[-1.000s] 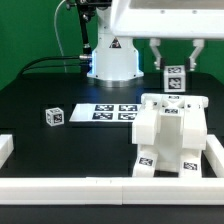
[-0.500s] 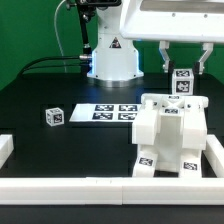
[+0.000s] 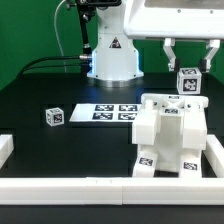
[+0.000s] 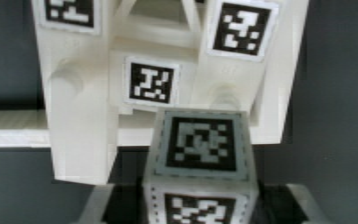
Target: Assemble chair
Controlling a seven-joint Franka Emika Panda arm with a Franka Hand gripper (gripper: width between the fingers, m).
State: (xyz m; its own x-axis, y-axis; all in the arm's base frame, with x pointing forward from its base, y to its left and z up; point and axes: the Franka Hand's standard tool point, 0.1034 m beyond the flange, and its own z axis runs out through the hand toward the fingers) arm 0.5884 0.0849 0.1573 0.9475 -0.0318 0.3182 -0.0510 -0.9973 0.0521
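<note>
I should release the small tagged block on the chair structure's top corner farther from the marker board (image 3: 194, 98) (image 4: 226, 106). The block is now held above and behind the chair parts.
My gripper (image 3: 188, 68) hangs at the exterior view's upper right, shut on a small white tagged block (image 3: 188, 81) held in the air above and behind the joined chair parts (image 3: 168, 135). That blocky white structure stands on the black table at the right, tags on its lower front. In the wrist view the held block (image 4: 201, 160) fills the near middle between my fingers, and the chair structure (image 4: 149, 85) with several tags lies beyond it. A second small tagged block (image 3: 54, 116) sits alone on the table at the exterior view's left.
The marker board (image 3: 108, 112) lies flat in the middle of the table. A white rail (image 3: 100, 187) borders the front edge, with short end pieces at left (image 3: 5, 148) and right (image 3: 213, 155). The robot base (image 3: 112, 55) stands at the back.
My gripper has carried the block a little toward the exterior view's right, at the same height. Nothing else has moved.
</note>
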